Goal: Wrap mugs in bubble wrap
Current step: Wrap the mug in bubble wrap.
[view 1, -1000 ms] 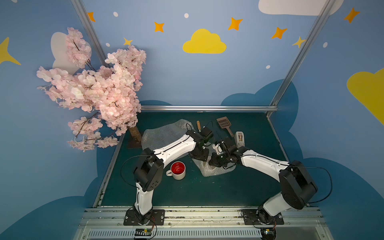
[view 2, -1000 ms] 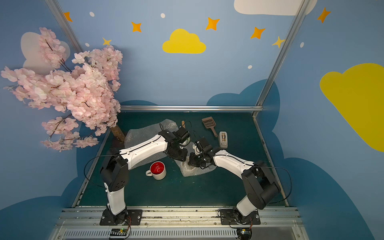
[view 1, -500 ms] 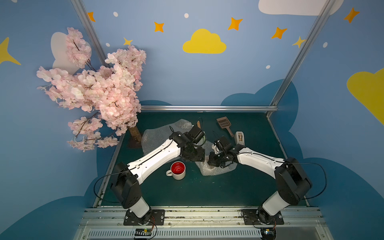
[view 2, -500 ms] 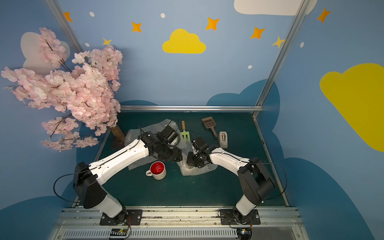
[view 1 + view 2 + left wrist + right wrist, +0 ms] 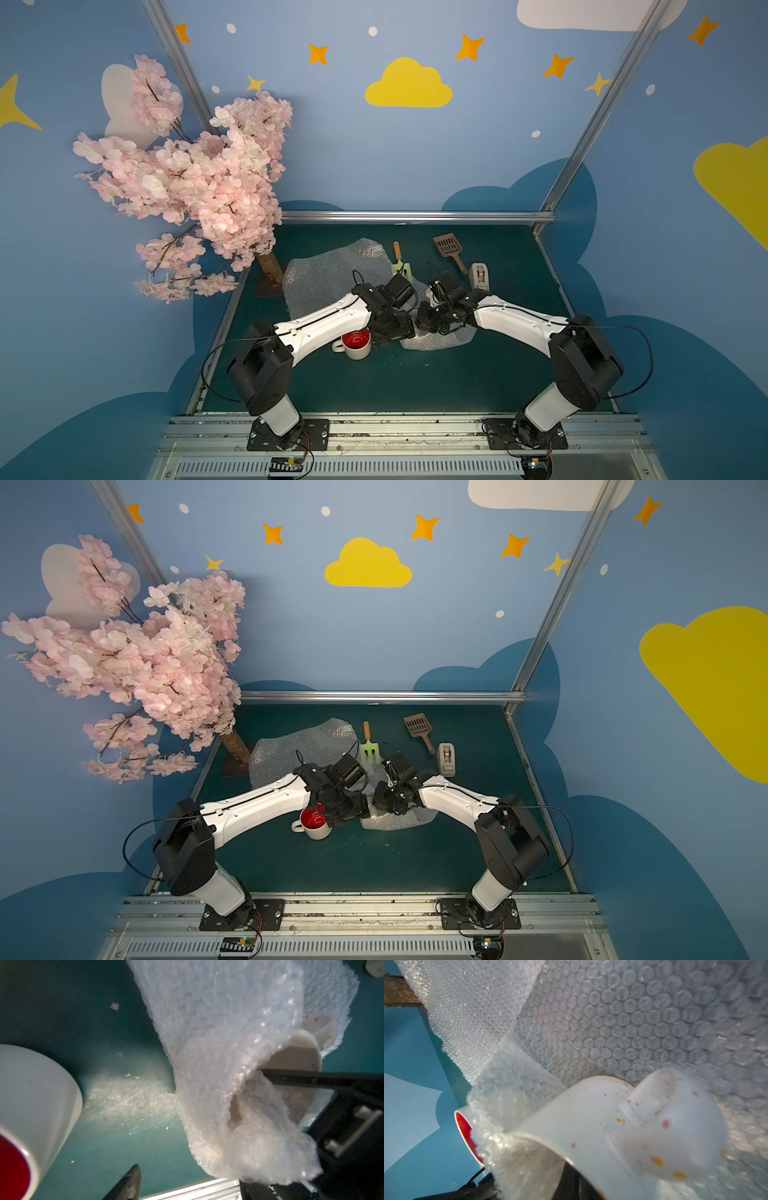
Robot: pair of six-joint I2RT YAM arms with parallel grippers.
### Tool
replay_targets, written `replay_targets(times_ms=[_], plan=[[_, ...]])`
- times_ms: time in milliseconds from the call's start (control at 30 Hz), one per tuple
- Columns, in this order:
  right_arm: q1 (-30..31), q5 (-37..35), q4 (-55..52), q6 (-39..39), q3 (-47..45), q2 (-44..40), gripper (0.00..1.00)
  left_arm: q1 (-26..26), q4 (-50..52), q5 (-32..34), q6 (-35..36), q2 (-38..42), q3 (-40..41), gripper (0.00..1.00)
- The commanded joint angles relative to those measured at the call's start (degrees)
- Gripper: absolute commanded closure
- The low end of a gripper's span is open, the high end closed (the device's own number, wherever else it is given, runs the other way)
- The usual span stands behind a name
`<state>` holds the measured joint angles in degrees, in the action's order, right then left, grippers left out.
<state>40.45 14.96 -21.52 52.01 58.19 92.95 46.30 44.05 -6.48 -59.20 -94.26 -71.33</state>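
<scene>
Next, I pinch the mug's wrapped rim [image 5: 234,1090] with my left gripper before the other fetches the bubble wrap's far flap, as only my right gripper is holding the bubble wrap's fold in the speckled cream mug.
A cream mug [image 5: 358,352] with a red inside [image 5: 37,1095] stands upright near the table's middle. Just right of it a speckled cream mug [image 5: 591,1115] lies on its side in a bubble wrap sheet [image 5: 444,343] [image 5: 218,1022]. My right gripper [image 5: 428,322] [image 5: 566,1178] is shut at that mug's mouth, pinching a fold of the wrap there. My left gripper [image 5: 395,332] [image 5: 191,1180] hangs open between the two mugs, holding nothing; one of its fingertips [image 5: 132,1176] shows and the wrap hides the other. A second bubble wrap sheet [image 5: 328,274] lies flat behind.
A pink blossom tree [image 5: 199,187] stands at the back left corner. Behind the arms lie a green garden fork [image 5: 401,266], a brown scoop [image 5: 449,249] and a tape dispenser [image 5: 480,276]. A metal rail [image 5: 415,216] bounds the back.
My left gripper has drawn back from the wrapped mug toward the front, beside the red mug, and its jaws now stand wider. The right gripper has stayed shut in place.
</scene>
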Motion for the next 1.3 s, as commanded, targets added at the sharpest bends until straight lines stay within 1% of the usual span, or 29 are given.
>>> replay_targets(times_ms=[0, 67, 300, 433, 500, 600, 700, 733, 833, 900, 933, 967, 1067, 1133, 1200, 1267], plan=[[0.0, -2.1, 0.8, 1.2, -1.2, -0.4, 1.0, -0.7, -6.8, 0.8, -4.7, -1.4, 0.4, 0.28], [0.1, -2.1, 1.1, 1.2, -1.7, -0.7, 1.0, -0.7, -9.1, 0.9, -5.8, -2.2, 0.9, 0.28], [0.2, -1.5, 2.1, 1.6, -2.2, -1.2, 1.0, -1.0, -9.7, 0.5, -7.4, -6.0, 1.1, 0.32], [-0.1, -1.6, 2.6, 1.6, -2.8, -2.6, 0.99, -1.3, -8.0, 0.8, -7.3, -7.9, 0.8, 0.4], [-0.1, -1.4, 3.1, 1.3, -3.1, -3.5, 0.94, -1.7, -7.2, 0.7, -7.1, -8.7, 1.0, 0.47], [-0.2, -0.5, 2.9, 0.5, -2.8, -4.3, 0.84, -2.3, -7.1, 0.2, -6.7, -9.8, 1.2, 0.59], [-0.5, 0.9, 2.4, -0.7, -2.4, -5.0, 0.7, -3.0, -4.3, 0.3, -4.2, -11.8, -1.4, 0.71], [-0.6, 1.2, 2.2, -1.1, -2.3, -5.5, 0.64, -3.2, -2.9, 0.3, -2.9, -12.6, -2.8, 0.76], [-0.9, 2.1, 1.7, -2.6, -2.5, -7.3, 0.51, -3.7, 0.3, 0.2, -0.1, -14.9, -5.6, 0.88], [-1.2, 1.8, 0.3, -3.6, -2.6, -9.0, 0.43, -3.8, 2.1, 0.7, 1.7, -15.9, -6.9, 0.93], [-1.4, 1.8, -0.5, -4.3, -2.6, -10.1, 0.38, -4.0, 3.3, 1.0, 2.8, -16.3, -7.8, 0.95], [-1.6, 1.7, -1.4, -5.0, -2.5, -11.0, 0.36, -4.1, 4.6, 1.4, 3.7, -16.8, -8.7, 0.96], [-2.4, 0.9, -5.0, -7.4, -2.4, -14.9, 0.32, -4.5, 9.6, 3.8, 8.2, -18.3, -12.5, 0.97], [-3.2, -1.7, -8.0, -6.5, -3.0, -18.1, 0.27, -4.5, 13.3, 6.4, 11.3, -19.4, -15.6, 0.97], [-4.2, -4.6, -10.4, -4.6, -4.5, -21.1, 0.26, -4.7, 16.4, 8.0, 13.8, -20.5, -18.2, 0.97], [-5.8, -5.5, -11.9, -6.3, -6.3, -24.1, 0.26, -4.8, 19.0, 8.6, 16.7, -21.8, -20.8, 0.97]])
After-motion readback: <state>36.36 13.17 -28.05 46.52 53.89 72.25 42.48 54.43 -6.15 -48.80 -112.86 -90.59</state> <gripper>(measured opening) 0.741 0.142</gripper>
